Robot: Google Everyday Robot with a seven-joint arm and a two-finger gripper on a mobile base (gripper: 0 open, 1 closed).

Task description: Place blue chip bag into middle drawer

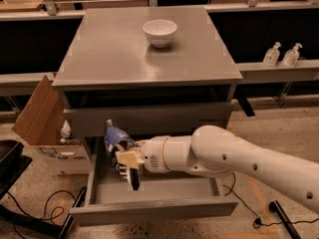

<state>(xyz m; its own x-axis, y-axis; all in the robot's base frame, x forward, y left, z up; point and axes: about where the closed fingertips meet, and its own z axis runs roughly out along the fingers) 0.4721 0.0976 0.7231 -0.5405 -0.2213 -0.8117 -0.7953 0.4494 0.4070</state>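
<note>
My gripper is holding the blue chip bag upright over the open middle drawer. It will let the bag go in the open drawer's half nearer the cardboard box (133,173).
The blue chip bag (114,139) is dark blue with white patches and stands upright in my gripper (125,164), which is shut on its lower part. The white arm reaches in from the right. The bag is held over the left part of the open middle drawer (154,210), a wide shallow grey drawer pulled out of the grey cabinet (124,54). The bag's lower end is hard to make out against the gripper, so I cannot tell if it touches the drawer floor.
A white bowl (159,32) stands on the cabinet top. A closed grey drawer front (164,117) is just above the open one. A cardboard box (42,118) stands on the floor at left. Two pump bottles (282,54) sit on a ledge at right. Cables lie on the floor.
</note>
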